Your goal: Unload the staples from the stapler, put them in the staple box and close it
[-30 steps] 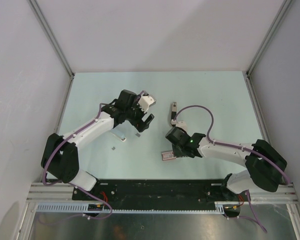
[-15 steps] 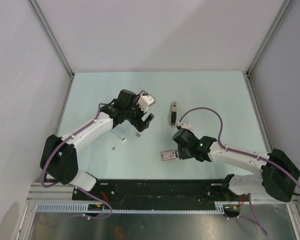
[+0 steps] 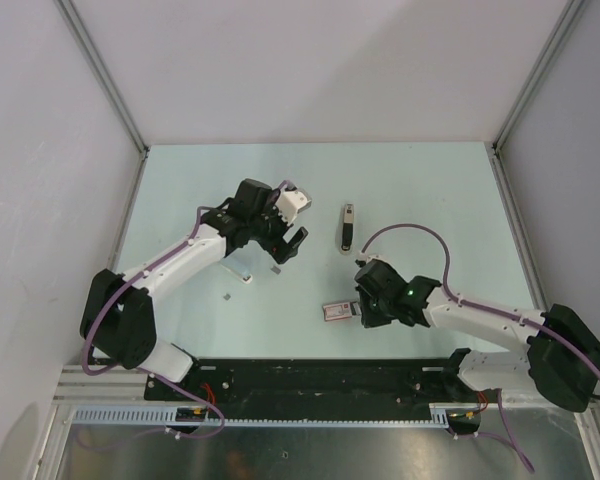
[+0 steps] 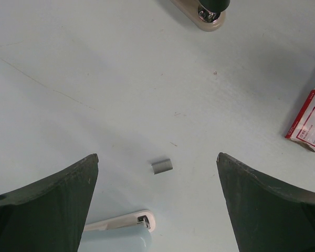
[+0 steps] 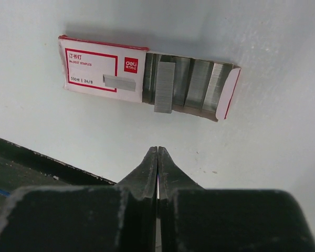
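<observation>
The robot's left gripper will close on the long sides (image 3: 275,269) (image 4: 161,166) of the short grey strip of staples between the light blue stapler and the black stapler.
The slim black stapler (image 3: 347,228) lies closed on the table right of centre; its beige tip shows at the top of the left wrist view (image 4: 206,11). A short grey strip of staples (image 4: 161,166) lies on the table between my left gripper's open jaws, also seen from above (image 3: 275,269). My left gripper (image 3: 292,245) (image 4: 157,157) is open and empty, hovering left of the stapler. My right gripper (image 3: 359,311) (image 5: 157,149) is shut and empty, its tips just short of the staple packet.
The red-and-white staple packet (image 3: 337,311) (image 5: 105,71) lies open near the front edge, strips of staples showing inside; it also appears in the left wrist view (image 4: 311,122). A pale blue stapler (image 4: 123,220) and another tiny grey bit (image 3: 227,296) lie left of centre.
My right arm has drawn back from beside the stapler toward the near edge and now sits next to the staple packet. The left arm has not moved.
</observation>
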`<state>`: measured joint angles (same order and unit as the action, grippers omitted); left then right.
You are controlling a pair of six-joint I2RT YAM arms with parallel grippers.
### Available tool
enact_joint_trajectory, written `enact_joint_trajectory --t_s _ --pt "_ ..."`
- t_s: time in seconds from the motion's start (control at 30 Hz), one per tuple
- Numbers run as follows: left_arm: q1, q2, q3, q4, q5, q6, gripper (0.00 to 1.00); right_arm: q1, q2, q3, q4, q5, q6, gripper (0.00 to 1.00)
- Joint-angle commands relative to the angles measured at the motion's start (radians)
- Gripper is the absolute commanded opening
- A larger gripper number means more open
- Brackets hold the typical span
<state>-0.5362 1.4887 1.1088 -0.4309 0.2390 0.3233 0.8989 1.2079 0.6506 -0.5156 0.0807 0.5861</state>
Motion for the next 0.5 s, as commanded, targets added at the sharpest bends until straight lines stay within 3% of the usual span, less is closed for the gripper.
enact_joint_trajectory --t_s 0.0,0.47 --pt "0.005 -0.042 0.008 -0.005 0.009 0.015 1.0 -0.018 0.024 0.0 0.043 -0.04 -0.035 0.0" --pt "0.005 -0.041 0.008 -0.008 0.006 0.022 0.99 -0.06 0.098 0.0 0.128 -0.046 -0.075 0.0"
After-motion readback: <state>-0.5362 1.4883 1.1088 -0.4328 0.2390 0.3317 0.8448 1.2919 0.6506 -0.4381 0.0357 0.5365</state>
